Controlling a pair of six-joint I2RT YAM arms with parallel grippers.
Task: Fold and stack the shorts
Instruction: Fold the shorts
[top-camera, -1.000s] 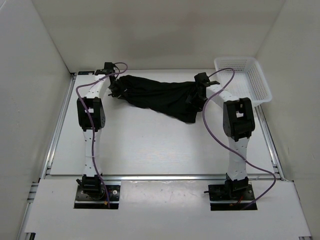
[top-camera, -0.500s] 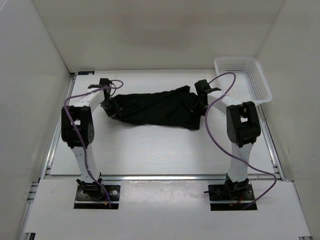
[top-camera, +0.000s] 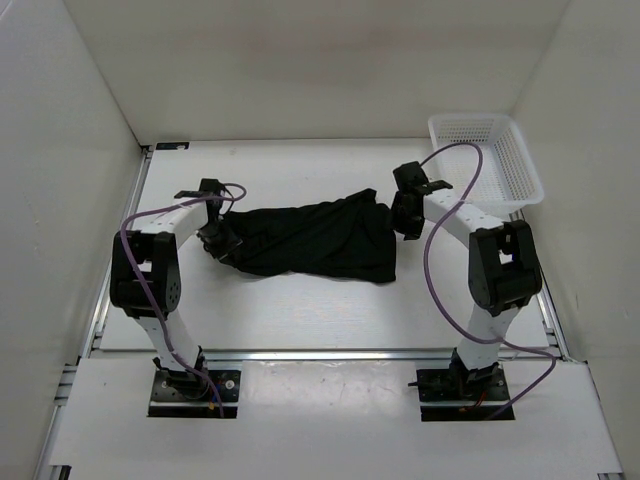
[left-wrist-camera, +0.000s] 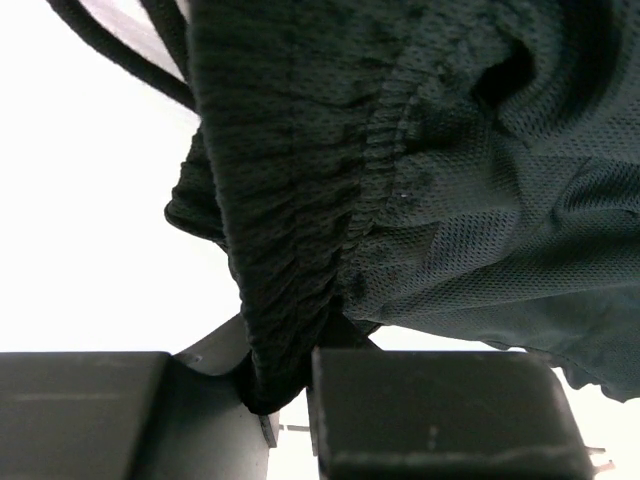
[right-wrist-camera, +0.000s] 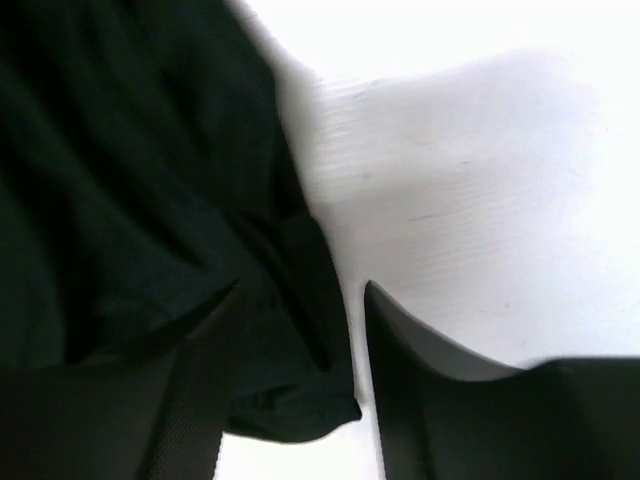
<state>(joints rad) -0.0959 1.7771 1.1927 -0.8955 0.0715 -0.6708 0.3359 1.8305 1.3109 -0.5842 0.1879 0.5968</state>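
Note:
The shorts' leg edge next to my open right gripper is creased and uneven, so my right gripper needs to grab the shorts' front corner (top-camera: 391, 277) and pull the edge straight before folding.
The black shorts (top-camera: 320, 240) lie spread lengthwise across the middle of the table. My left gripper (top-camera: 214, 238) is at their left end. In the left wrist view it (left-wrist-camera: 290, 385) is shut on the ribbed waistband of the shorts (left-wrist-camera: 300, 200), which bunches between the two fingers. My right gripper (top-camera: 405, 215) is at the right end. In the right wrist view its jaws (right-wrist-camera: 303, 295) stand apart, and a corner of the shorts (right-wrist-camera: 150, 200) hangs loose between them against the left finger, with a bright gap to the right finger (right-wrist-camera: 420, 380).
A white mesh basket (top-camera: 490, 160) stands at the back right corner, just beyond the right arm. White walls close the table on three sides. Purple cables loop over both arms.
My left arm has drawn the shorts toward the near side across the table. The right jaws have come apart off the right end; the left grip has held.

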